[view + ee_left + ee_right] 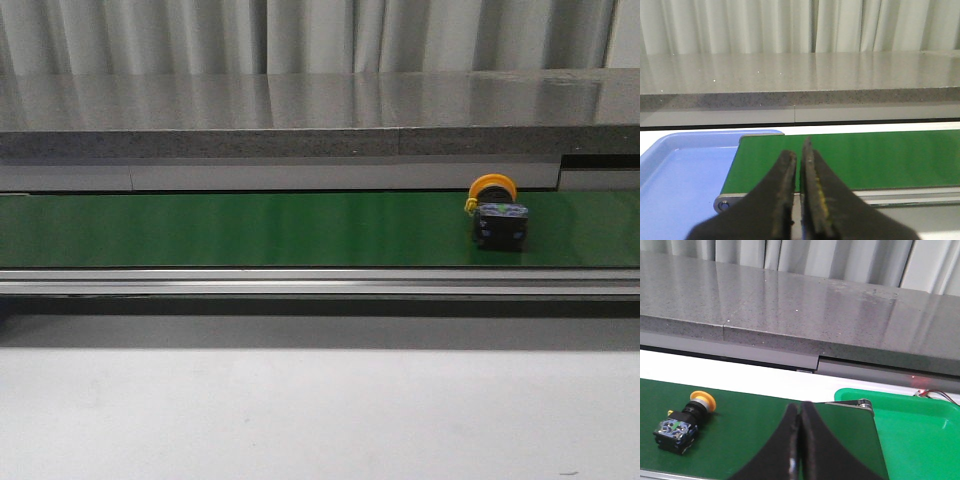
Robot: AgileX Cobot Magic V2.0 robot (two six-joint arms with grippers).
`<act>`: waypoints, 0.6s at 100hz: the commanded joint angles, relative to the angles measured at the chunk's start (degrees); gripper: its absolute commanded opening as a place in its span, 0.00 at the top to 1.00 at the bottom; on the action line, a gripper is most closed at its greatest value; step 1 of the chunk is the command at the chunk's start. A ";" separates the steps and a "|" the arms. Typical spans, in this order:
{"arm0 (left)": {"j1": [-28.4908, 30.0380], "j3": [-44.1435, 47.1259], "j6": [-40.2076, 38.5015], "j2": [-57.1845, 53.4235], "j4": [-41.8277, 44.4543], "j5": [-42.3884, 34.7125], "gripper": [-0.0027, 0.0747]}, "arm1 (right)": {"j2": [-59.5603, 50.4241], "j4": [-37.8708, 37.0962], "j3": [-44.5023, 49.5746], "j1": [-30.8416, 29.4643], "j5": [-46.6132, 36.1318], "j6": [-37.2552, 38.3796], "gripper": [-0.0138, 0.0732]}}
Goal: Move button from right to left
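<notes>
Next, my left gripper moves over to the button's black body (500, 228), beside its round orange-yellow cap, and then closes on it there.
The button (497, 213), with a round orange-yellow cap on a black blocky body, lies on its side on the right part of the green belt (250, 228). It also shows in the right wrist view (684, 422), lying on the belt (750, 430) apart from my right gripper (800, 407), which is shut and empty over the belt's right end. My left gripper (800, 150) is shut and empty over the belt's left end (865, 157). Neither gripper shows in the front view.
A blue tray (675, 180) sits at the belt's left end. A green tray (920, 435) sits at the belt's right end. A grey stone ledge (320, 115) runs behind the belt. A metal rail (320, 283) edges the belt's front, with white table (320, 415) before it.
</notes>
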 commanded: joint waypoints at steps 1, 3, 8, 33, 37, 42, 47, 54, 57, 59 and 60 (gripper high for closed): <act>-0.14 2.30 -0.10 -2.02 -0.45 -8.43 0.96 | 0.05 -0.49 -1.56 0.03 -4.22 -0.61 0.92; -0.14 2.30 -0.10 -2.02 -0.57 -8.91 0.96 | 0.05 -0.49 -1.56 0.03 -4.22 -0.61 0.92; -0.14 1.87 -0.21 -2.02 -1.29 -9.04 0.96 | 0.05 -0.49 -1.56 0.03 -4.22 -0.61 0.92; -0.14 -3.33 -0.21 0.50 -8.98 -6.25 0.96 | 0.05 -0.49 -1.56 0.03 -4.22 -0.61 0.92; -0.14 -5.02 -0.21 1.61 -8.98 -5.31 0.96 | 0.05 -0.49 -1.56 0.03 -4.22 -0.61 0.92; -0.14 -7.37 -0.21 3.49 -8.98 -3.50 0.96 | 0.05 -0.49 -1.56 0.03 -4.22 -0.61 0.92; -0.14 -9.82 -0.21 6.09 -8.79 -1.52 0.96 | 0.05 -0.49 -1.56 0.03 -4.22 -0.61 0.92; -0.14 -13.54 -0.21 9.98 -8.58 1.24 0.96 | 0.05 -0.49 -1.56 0.03 -4.22 -0.61 0.92; -0.14 -15.48 -0.21 11.73 -8.58 2.50 0.96 | 0.05 -0.49 -1.56 0.03 -4.22 -0.61 0.92; -0.14 -16.28 -0.21 13.11 -8.58 3.55 0.96 | 0.05 -0.49 -1.56 0.03 -4.22 -0.61 0.92; -0.14 -17.07 -0.21 13.59 -8.58 3.92 0.96 | 0.05 -0.49 -1.56 0.03 -4.22 -0.61 0.92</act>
